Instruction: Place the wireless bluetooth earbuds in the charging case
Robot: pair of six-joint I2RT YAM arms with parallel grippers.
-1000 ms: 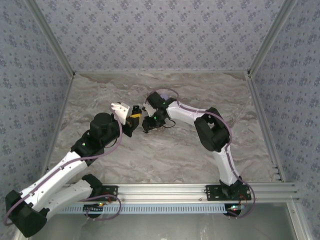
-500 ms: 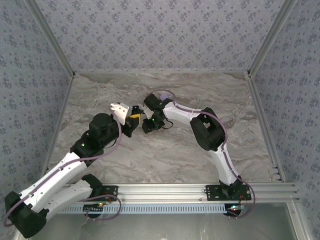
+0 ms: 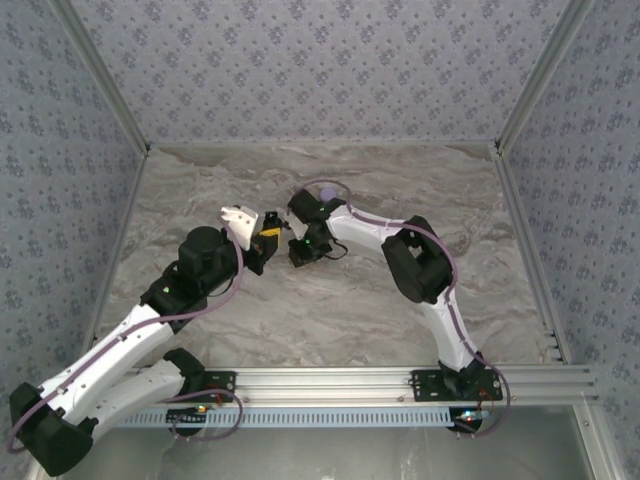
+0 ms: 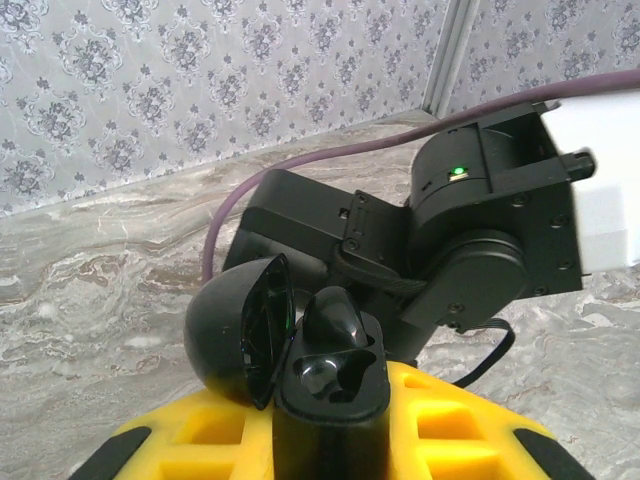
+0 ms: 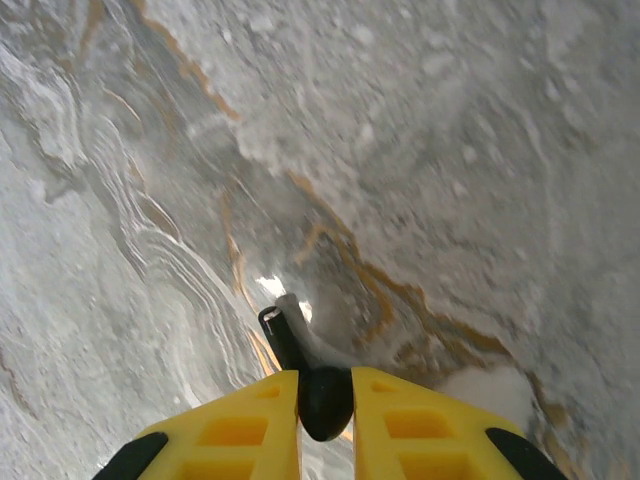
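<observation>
The earbud's stem slants ahead of my right gripper's fingers. Next, I set the earbud down and then take its round head (image 5: 326, 408) with the stem pointing back.
The charging case (image 4: 330, 420) here is black, not lilac, and stands upright between the yellow fingers of my left gripper (image 4: 330, 410), which is shut on it. Its lid (image 4: 235, 335) hangs open to the left. One black earbud (image 4: 338, 318) sits in the far slot, and the near slot (image 4: 325, 378) is empty. My right gripper (image 5: 326, 385) is shut on a second black earbud (image 5: 325, 402), whose stem (image 5: 282, 335) points out over the marble. In the top view the left gripper (image 3: 268, 238) and right gripper (image 3: 298, 250) almost touch at mid-table.
The marble tabletop (image 3: 330, 300) is walled by patterned panels on three sides. The right wrist's black housing (image 4: 480, 240) and its purple cable (image 4: 300, 170) loom just behind the open case. An aluminium rail (image 3: 330, 380) runs along the near edge.
The right arm's elbow has swung a little to the left and its wrist has shifted slightly beside the left gripper. The left arm has held still with the case.
</observation>
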